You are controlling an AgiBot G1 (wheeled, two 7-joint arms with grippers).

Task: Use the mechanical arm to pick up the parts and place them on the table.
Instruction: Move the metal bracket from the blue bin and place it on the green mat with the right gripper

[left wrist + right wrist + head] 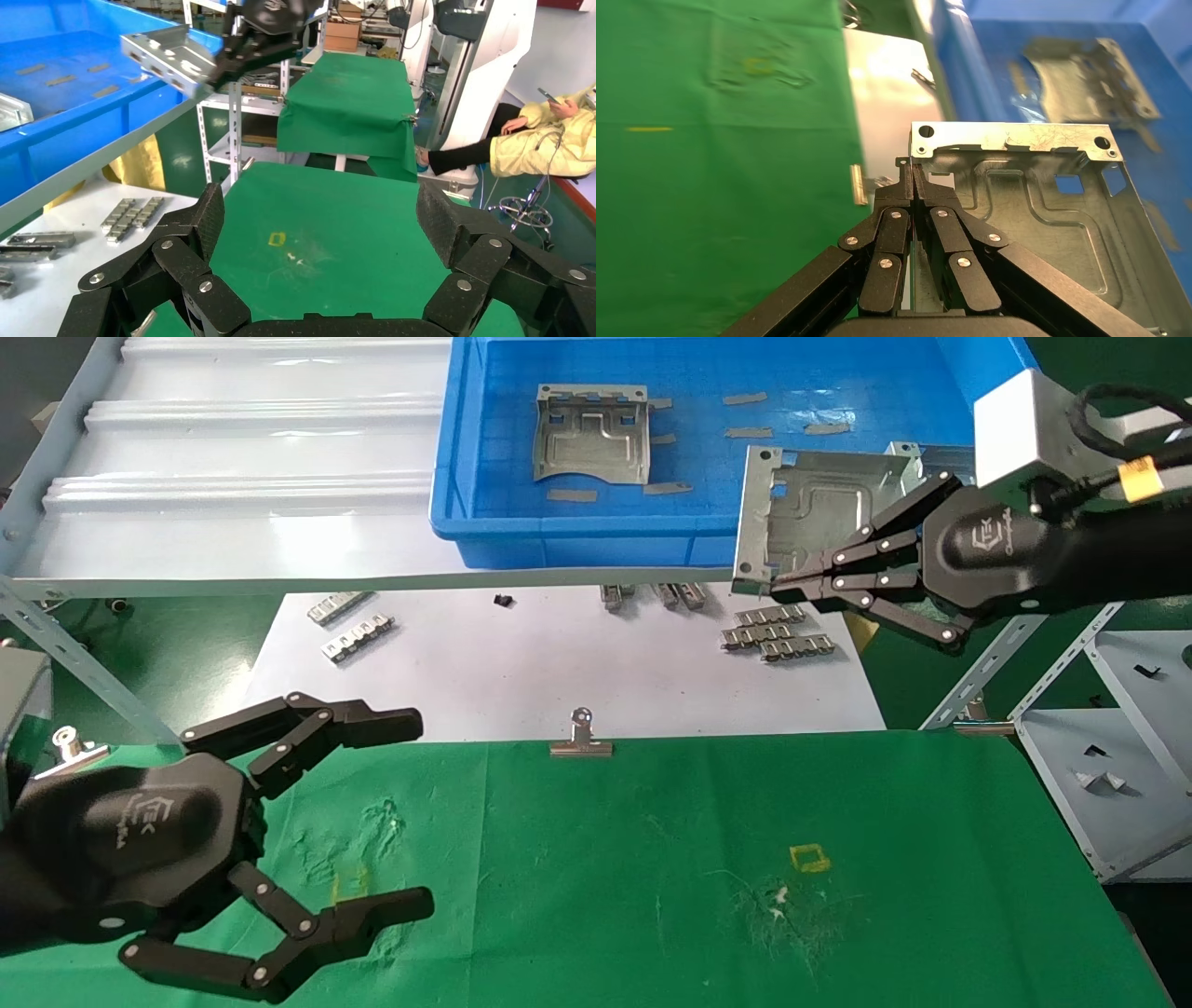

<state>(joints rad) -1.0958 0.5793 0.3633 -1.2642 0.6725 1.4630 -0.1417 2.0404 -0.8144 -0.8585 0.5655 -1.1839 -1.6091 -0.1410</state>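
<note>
I should use my right gripper to set the grey metal part down over the yellow square mark on the green cloth (pixel 817 836).
My right gripper (pixel 792 587) is shut on the edge of a grey stamped metal part (pixel 819 514) and holds it in the air over the near right corner of the blue tray (pixel 484 514). The right wrist view shows the fingers (pixel 899 188) pinching the part's (pixel 1032 203) side wall. The held part also shows in the left wrist view (pixel 169 56). A second part (pixel 589 435) lies flat in the tray. My left gripper (pixel 410 812) is open and empty, high over the left of the green cloth table (pixel 652 822).
Small ridged metal strips (pixel 773 637) lie on a white sheet (pixel 559 654) under the tray's shelf. A silver binder clip (pixel 581 738) holds the cloth's far edge. A yellow square mark (pixel 809 857) sits on the cloth. A grey rack (pixel 1108 747) stands at the right.
</note>
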